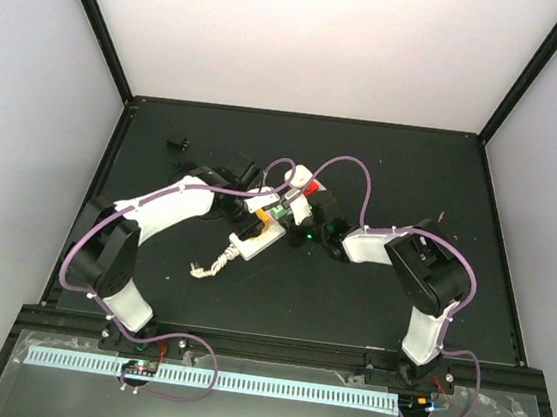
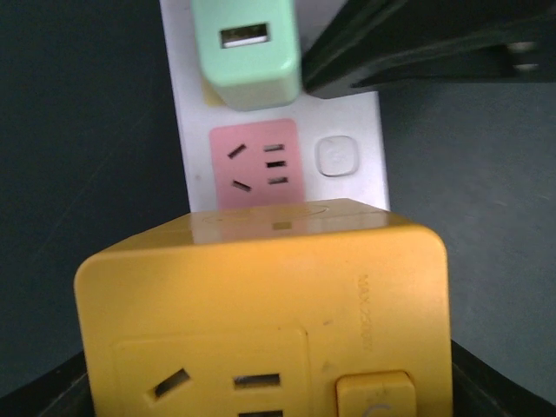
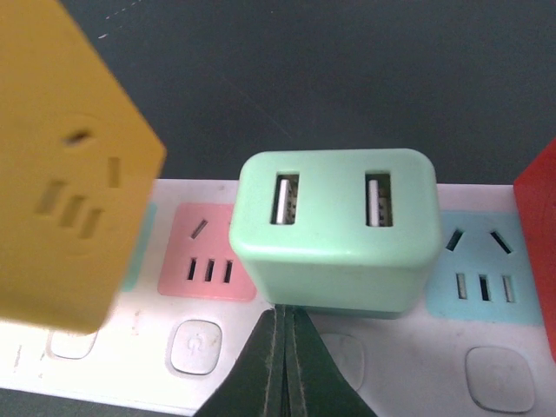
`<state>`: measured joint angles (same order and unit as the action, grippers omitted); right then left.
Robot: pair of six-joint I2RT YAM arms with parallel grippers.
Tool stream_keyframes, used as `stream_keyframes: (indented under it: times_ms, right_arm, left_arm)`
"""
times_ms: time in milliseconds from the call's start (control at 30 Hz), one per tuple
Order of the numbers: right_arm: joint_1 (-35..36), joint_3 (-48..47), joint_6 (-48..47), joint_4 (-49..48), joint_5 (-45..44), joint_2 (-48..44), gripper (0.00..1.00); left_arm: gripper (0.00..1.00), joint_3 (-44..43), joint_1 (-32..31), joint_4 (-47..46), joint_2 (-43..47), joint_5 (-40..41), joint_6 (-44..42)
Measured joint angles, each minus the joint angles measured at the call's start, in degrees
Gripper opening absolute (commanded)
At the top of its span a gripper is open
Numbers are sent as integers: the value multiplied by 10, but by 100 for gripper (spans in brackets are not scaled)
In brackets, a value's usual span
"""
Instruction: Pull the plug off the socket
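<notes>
Next, my left gripper releases the yellow plug on the table (image 1: 127,236) between the small black object and its arm's base.
The white socket strip (image 1: 278,231) lies mid-table, with its cord stub (image 1: 210,261) coiled at its near-left end. My left gripper (image 1: 252,228) is shut on a yellow cube plug (image 2: 261,304), its dark fingers (image 2: 39,398) just showing beside it. In the right wrist view the yellow plug (image 3: 61,174) is tilted and seems raised off the strip (image 3: 408,365). A green USB plug (image 3: 334,230) sits in the strip. My right gripper (image 3: 285,347) is shut, its tips pressing on the strip just in front of the green plug.
A pink outlet face (image 3: 207,252) and a blue one (image 3: 482,265) are bare. A red plug (image 1: 311,185) stands at the strip's far end. A small black object (image 1: 177,143) lies at the back left. Dark frame posts edge the table.
</notes>
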<state>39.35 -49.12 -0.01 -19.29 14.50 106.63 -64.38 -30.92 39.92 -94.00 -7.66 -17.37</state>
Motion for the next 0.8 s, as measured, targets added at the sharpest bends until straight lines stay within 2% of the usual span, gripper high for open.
stream_keyframes:
  times_ms: [233,367,800]
  right_arm:
    - [1,-2,-1,-3,-3,2,1]
    - [1,-2,-1,-3,-3,2,1]
    - [0,1,-12,10,-3,-9,1]
  left_arm:
    - [32,-14,1,44,45,-23,-14]
    - [33,-14,21,66,56,-33,-18]
    - [33,-42,250,96,70,-77,-41]
